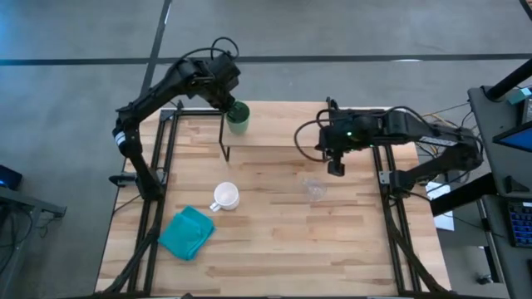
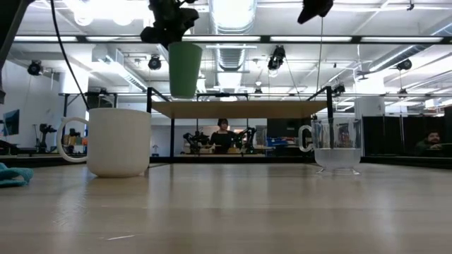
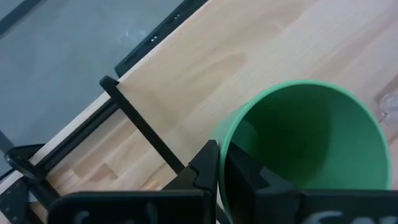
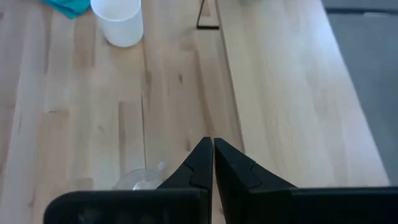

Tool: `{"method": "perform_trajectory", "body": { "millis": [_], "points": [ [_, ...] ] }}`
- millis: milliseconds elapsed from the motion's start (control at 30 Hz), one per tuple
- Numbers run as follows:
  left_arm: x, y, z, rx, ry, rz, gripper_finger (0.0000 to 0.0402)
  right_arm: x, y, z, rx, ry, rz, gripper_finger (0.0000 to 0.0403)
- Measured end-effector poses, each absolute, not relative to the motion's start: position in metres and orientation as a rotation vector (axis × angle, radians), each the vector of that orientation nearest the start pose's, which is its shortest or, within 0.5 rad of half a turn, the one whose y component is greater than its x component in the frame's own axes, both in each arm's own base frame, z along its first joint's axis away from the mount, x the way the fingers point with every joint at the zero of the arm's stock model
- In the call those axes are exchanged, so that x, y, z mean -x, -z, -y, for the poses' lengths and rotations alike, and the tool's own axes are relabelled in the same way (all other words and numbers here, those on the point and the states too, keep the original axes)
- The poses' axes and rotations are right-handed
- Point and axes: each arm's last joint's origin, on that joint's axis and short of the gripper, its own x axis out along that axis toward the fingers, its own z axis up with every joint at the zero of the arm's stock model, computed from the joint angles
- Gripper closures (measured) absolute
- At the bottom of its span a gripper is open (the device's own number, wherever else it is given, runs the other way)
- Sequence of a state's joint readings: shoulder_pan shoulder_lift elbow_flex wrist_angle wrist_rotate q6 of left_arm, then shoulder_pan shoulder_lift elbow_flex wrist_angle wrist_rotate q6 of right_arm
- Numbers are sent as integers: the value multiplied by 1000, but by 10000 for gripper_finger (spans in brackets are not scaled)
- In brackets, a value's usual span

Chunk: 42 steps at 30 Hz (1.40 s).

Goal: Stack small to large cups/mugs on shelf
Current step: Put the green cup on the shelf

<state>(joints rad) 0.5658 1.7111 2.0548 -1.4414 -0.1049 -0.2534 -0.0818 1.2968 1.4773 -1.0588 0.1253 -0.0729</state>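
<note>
My left gripper is going to release the green cup on the shelf board [image 1: 239,127] [image 3: 270,146], close beside the black leg at the board's end.
My left gripper [image 1: 230,102] is shut on the green plastic cup [image 1: 238,117] [image 3: 305,149] and keeps it upright over the left end of the shelf [image 2: 240,109]. In the low view the green cup [image 2: 184,68] hangs just above the board. The white mug [image 1: 225,196] stands on its base on the table, near the middle. The clear glass [image 1: 315,188] [image 2: 337,147] stands on the table to the right. My right gripper [image 1: 336,167] [image 4: 213,155] is shut and empty, above the table just beyond the glass. My left gripper pinches the green cup's wall at its rim [image 3: 222,140], one finger [image 3: 208,168] outside and one finger [image 3: 249,177] inside the cup. The fingers come from above, pointing down. The cup hangs upright below them, its base [image 2: 183,94] lifted clear of the shelf board.
A teal folded cloth [image 1: 187,232] lies on the near-left part of the table. The shelf's thin black legs [image 1: 223,143] [image 3: 149,134] stand on the tabletop below the held cup. Bare tabletop lies between mug and glass. People show in the room beyond.
</note>
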Motion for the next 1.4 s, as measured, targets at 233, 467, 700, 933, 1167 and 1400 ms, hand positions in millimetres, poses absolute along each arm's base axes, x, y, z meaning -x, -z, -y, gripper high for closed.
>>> {"method": "perform_trajectory", "body": {
  "millis": [233, 467, 700, 933, 1167, 1400],
  "points": [
    [-261, -417, -172, 463, -712, -1021, 402, -256, -372, 25, 69, 167, -946, 394],
    [-258, -416, -176, 471, -725, -1020, 402, -263, -366, 25, 48, 176, -969, 394],
    [-260, -409, -185, 482, -744, -1000, 402, -259, -370, 25, 33, 184, -952, 394],
    [-262, -399, -188, 495, -744, -1021, 401, -251, -377, 24, 20, 191, -925, 394],
    [-262, -399, -190, 495, -747, -1013, 401, -244, -382, 24, 20, 192, -901, 394],
    [-262, -399, -190, 493, -747, -1014, 401, -239, -386, 23, 19, 193, -884, 394]
  ]
}}
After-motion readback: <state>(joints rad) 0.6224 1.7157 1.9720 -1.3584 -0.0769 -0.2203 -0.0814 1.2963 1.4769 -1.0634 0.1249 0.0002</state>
